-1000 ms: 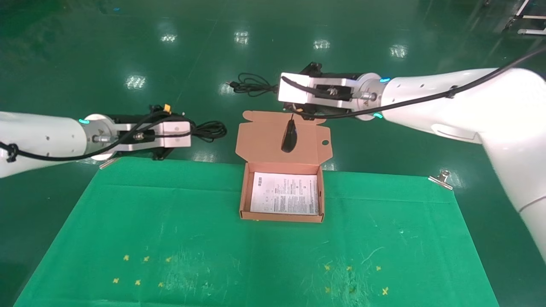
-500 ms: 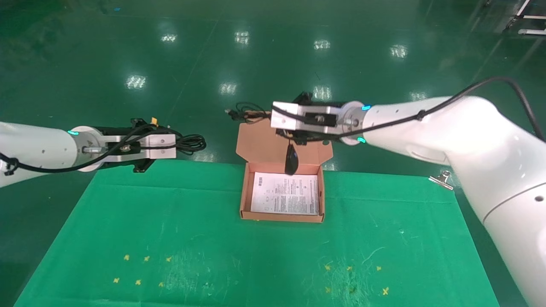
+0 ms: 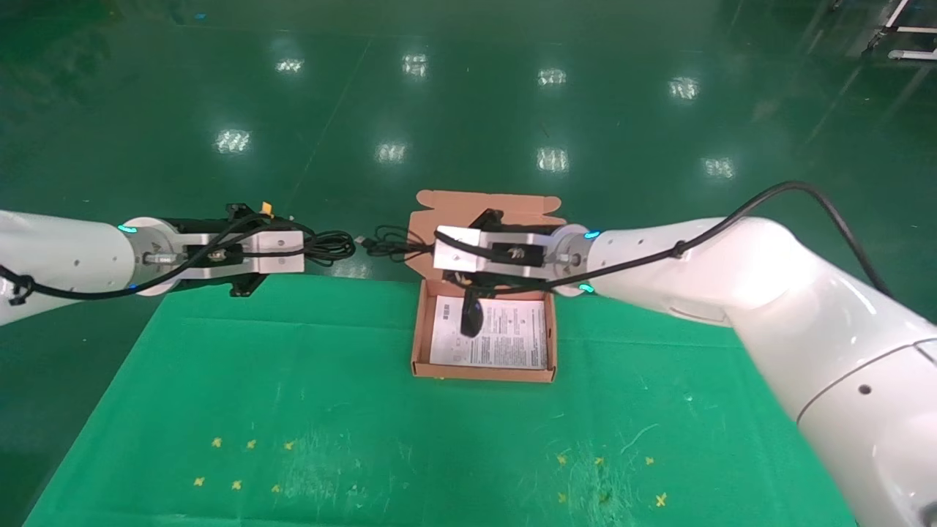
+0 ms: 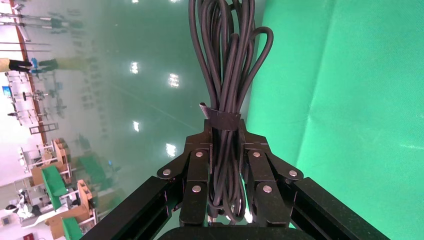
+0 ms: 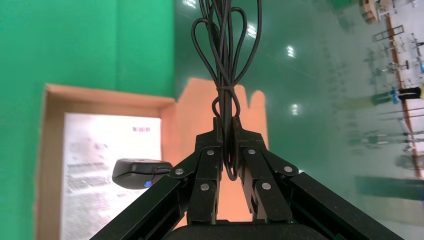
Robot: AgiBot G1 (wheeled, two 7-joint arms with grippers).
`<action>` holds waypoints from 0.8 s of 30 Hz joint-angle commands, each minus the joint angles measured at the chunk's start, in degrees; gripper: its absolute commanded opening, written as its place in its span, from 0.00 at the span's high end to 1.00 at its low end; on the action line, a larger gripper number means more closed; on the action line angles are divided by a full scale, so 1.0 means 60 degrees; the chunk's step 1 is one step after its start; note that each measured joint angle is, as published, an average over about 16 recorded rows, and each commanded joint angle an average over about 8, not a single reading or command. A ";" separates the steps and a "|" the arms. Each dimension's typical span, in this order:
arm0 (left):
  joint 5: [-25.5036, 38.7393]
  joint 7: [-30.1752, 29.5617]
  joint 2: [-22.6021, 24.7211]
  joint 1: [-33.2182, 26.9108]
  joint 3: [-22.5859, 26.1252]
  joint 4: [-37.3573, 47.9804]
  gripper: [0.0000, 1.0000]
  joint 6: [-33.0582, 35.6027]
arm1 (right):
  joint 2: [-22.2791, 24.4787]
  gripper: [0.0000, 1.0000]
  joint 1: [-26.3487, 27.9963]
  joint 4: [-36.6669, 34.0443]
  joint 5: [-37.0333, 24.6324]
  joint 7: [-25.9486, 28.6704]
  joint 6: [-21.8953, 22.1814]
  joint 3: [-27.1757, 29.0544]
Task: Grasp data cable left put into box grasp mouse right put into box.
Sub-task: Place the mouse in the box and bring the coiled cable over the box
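Observation:
Next, my right gripper sets the black mouse down on the white sheet (image 3: 472, 350) (image 5: 86, 162) by the front side of the box.
The salmon-orange box (image 3: 418, 329) stands open at the table's back middle, lid (image 3: 505, 203) raised behind, white sheet (image 3: 512, 333) inside. My right gripper (image 3: 427, 250) is over the box's back left corner, shut on the looped cord (image 3: 388, 241) of the black mouse (image 3: 471, 316). The mouse hangs over the left part of the sheet; I cannot tell whether it touches. In the right wrist view the gripper (image 5: 226, 125) pinches the cord (image 5: 227, 45), the mouse (image 5: 137, 172) beside it over the box (image 5: 45, 150). My left gripper (image 3: 266, 256) is left of the box, shut on the data cable (image 3: 335, 245); the left wrist view shows the gripper (image 4: 224, 125) clamping the strapped bundle (image 4: 227, 60).
A green cloth (image 3: 293, 380) covers the table, its back edge level with the box's back wall. Small yellow cross marks (image 3: 249, 444) lie near the front left and front right. Glossy green floor (image 3: 468, 95) lies beyond the table.
My right arm has come toward me and down, carrying the mouse from in front of the lid to over the box's inside. The left arm has sunk slightly, then held still.

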 commanded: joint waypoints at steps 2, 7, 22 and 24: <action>0.0010 -0.0015 -0.0002 0.0005 0.0000 -0.0015 1.00 0.0005 | -0.0013 1.00 -0.0087 0.0109 0.0329 0.0190 0.0128 -0.0347; 0.0017 -0.0024 -0.0003 0.0007 0.0000 -0.0024 1.00 0.0008 | -0.0011 1.00 -0.0268 0.0000 0.1030 0.0707 0.0449 -0.0874; 0.0022 -0.0030 -0.0005 0.0009 0.0000 -0.0030 1.00 0.0011 | 0.0021 0.68 -0.0460 -0.1403 0.1994 0.1846 0.0807 -0.2180; 0.0023 -0.0030 -0.0005 0.0011 -0.0001 -0.0031 1.00 0.0011 | 0.0018 0.43 -0.0438 -0.1492 0.2016 0.1925 0.0746 -0.2329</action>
